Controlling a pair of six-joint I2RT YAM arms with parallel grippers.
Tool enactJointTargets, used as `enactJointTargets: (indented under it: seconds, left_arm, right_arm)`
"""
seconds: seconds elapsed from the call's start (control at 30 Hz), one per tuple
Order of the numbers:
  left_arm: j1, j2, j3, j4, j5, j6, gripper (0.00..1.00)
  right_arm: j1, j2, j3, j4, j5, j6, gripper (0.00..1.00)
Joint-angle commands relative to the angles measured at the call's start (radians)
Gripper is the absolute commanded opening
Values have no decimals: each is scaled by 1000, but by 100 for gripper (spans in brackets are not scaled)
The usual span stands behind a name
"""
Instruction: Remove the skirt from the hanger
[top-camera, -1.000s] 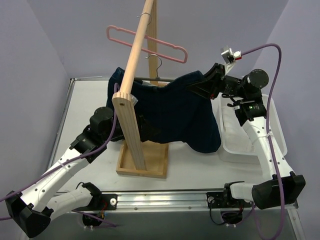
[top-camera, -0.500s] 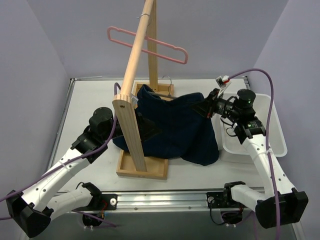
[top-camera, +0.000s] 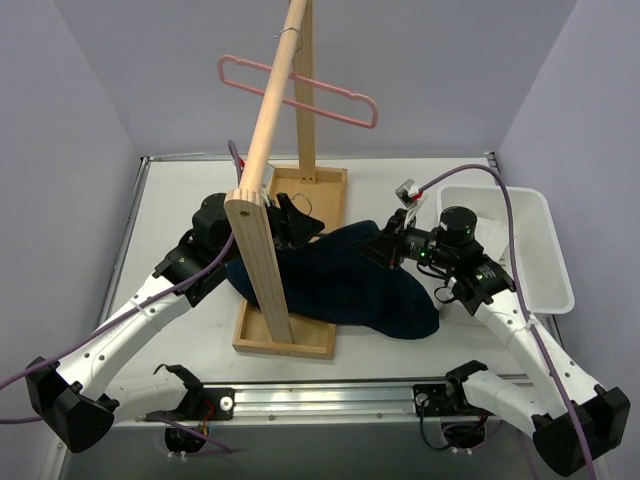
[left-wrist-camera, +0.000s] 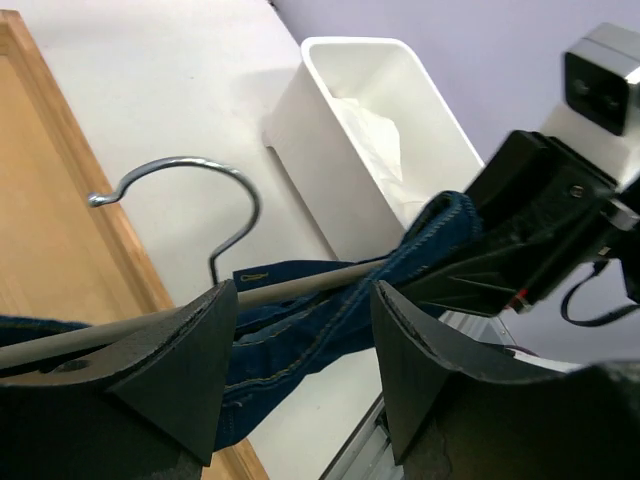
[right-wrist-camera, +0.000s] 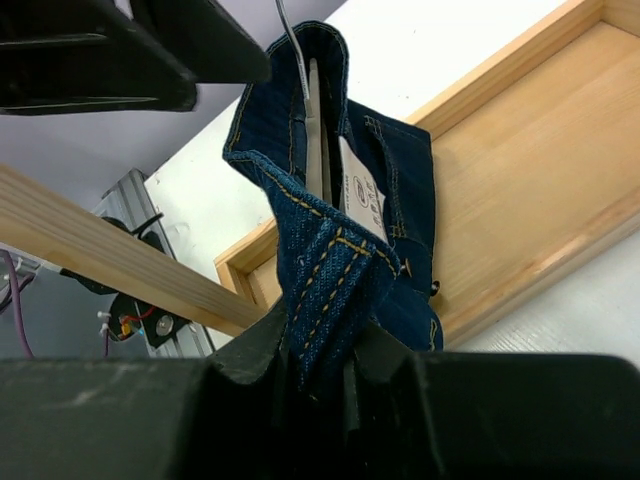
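Note:
Next, I open my right gripper and take the waistband's edge (right-wrist-camera: 315, 203) while my left gripper holds the hanger, because the waistband's bunched corner still covers the end of the hanger.
The dark blue denim skirt (top-camera: 340, 285) hangs in mid-air over the wooden rack base and the table. Its grey hanger (left-wrist-camera: 300, 288), with a metal hook, still runs through the waistband. My right gripper (top-camera: 383, 250) is shut on a fold of the waistband (right-wrist-camera: 330, 260), with the hanger's bar (right-wrist-camera: 313, 130) showing inside the skirt's far end. At the skirt's left end, my left gripper (top-camera: 305, 228) stands open. In the left wrist view the hanger bar crosses the gap just beyond its fingertips (left-wrist-camera: 305, 295), and nothing is pinched between them.
A wooden rack stands in the middle, with a base tray (top-camera: 290, 338) and a slanted rail (top-camera: 270, 110). A pink hanger (top-camera: 300, 90) hangs on the rail. A white bin (top-camera: 555, 270) with something pale inside sits at the right.
The skirt and hanger came lower but are still held in mid-air. My right gripper came down and left with the waistband. My left gripper moved up to the hanger and narrowed its jaws.

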Motion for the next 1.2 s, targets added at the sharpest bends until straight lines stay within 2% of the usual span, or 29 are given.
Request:
enactJointTargets:
  seconds: [0.0,0.3,0.5,0.6,0.67,0.77,0.8,0.83,0.87,0.9,0.93,0.97,1.03,1.1,1.17]
  left_arm:
    - [-1,6,53,22,-44,29,64]
    - [-1,-36,43,-58,-143,126,63]
    - [-1,4,52,-30,-124,118,63]
    - [-1,29,69,-35,-123,125,60]
    - [-1,38,70,-38,-121,125,54]
    - [-1,46,64,-27,-101,129,6]
    - [-1,49,66,-26,-95,137,3]
    - [-1,52,67,-29,-83,141,2]
    - [-1,56,76,-30,-84,148,2]
    - [-1,56,81,-41,-83,158,2]
    - [-3,50,82,-46,-93,160,2]
    - [-3,44,84,-47,-103,163,2]
    - [-3,37,82,-46,-113,172,2]
    - [-3,30,90,-50,-123,180,2]
    - [-3,35,96,-58,-124,181,2]
  right_arm:
    - [28,-61,44,101,34,33,0]
    - [61,-92,53,95,51,43,0]
    - [99,-100,45,97,56,50,0]
    - [117,-109,55,104,68,53,0]
    - [127,-110,67,111,70,64,0]
    - [142,-100,82,123,61,78,0]
    - [145,-98,87,121,62,90,0]
    - [145,-94,93,112,79,93,6]
    - [145,-89,97,106,84,95,22]
    - [145,-89,108,86,90,96,43]
    - [145,-87,113,78,109,95,46]
    - [145,-90,117,71,125,93,53]
    - [145,-92,131,52,165,87,59]
    - [145,-94,139,49,176,84,62]
    - [145,-83,153,49,174,84,60]
